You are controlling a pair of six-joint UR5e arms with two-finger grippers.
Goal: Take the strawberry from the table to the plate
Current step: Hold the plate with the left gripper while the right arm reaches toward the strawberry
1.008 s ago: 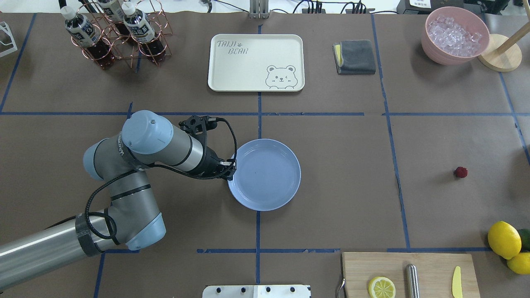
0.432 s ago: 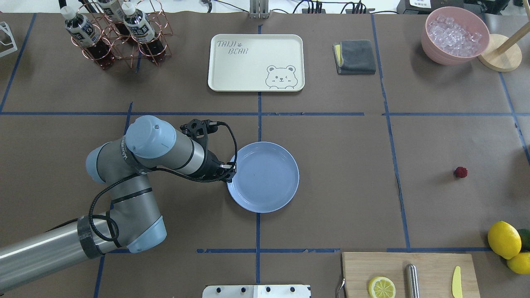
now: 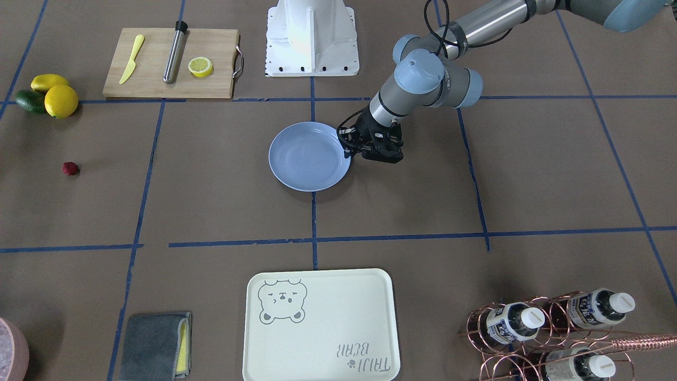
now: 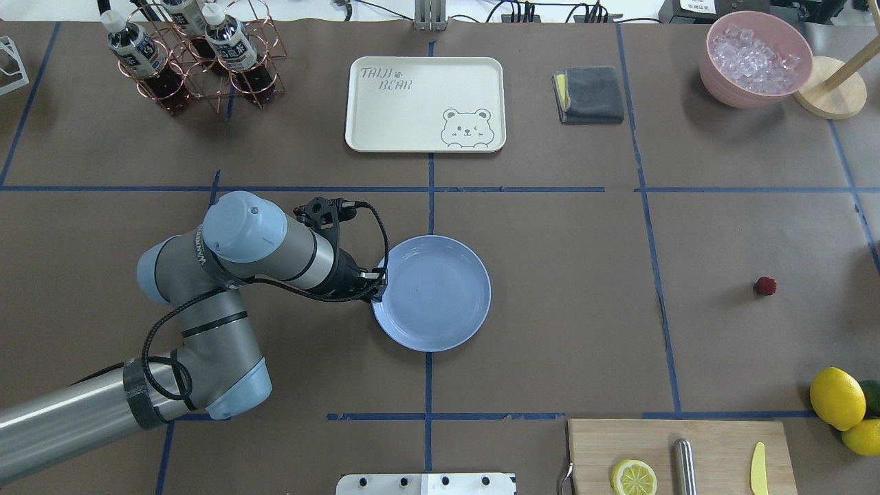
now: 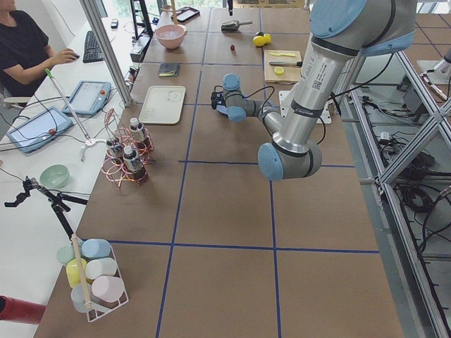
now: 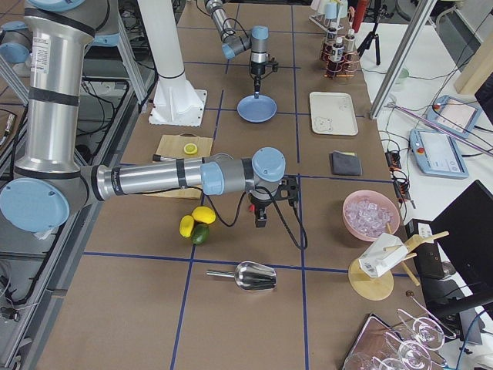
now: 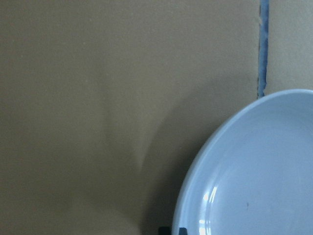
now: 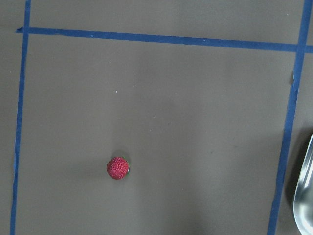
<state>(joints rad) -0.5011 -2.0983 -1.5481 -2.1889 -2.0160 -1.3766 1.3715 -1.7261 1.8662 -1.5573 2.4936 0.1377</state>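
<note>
Next, my right gripper moves down to the strawberry that lies alone on the brown table and closes around its red middle (image 3: 70, 168) (image 8: 118, 168).
The strawberry (image 4: 764, 286) (image 3: 70, 168) lies alone on the brown table (image 4: 570, 275), far to the right. It shows below centre in the right wrist view (image 8: 118, 168), with no fingers in that frame. The light blue plate (image 4: 440, 302) (image 3: 307, 164) (image 7: 254, 181) sits near the table's middle. My left gripper (image 4: 377, 285) (image 3: 349, 150) is shut on the plate's left rim. My right gripper (image 6: 261, 222) hangs above the strawberry's area, and I cannot tell whether it is open or shut.
A cream bear tray (image 4: 425, 103), grey cloth (image 4: 590, 94), pink ice bowl (image 4: 755, 58) and bottle rack (image 4: 196, 55) line the far side. The cutting board (image 4: 680, 457) holds a lemon half, rod and knife. Lemons (image 4: 837, 397) lie beside it. A metal scoop (image 6: 250, 275) lies nearby.
My left gripper has drawn back to the left with the plate's rim in it, so the plate has shifted left and looks slightly smaller. The strawberry has not moved.
</note>
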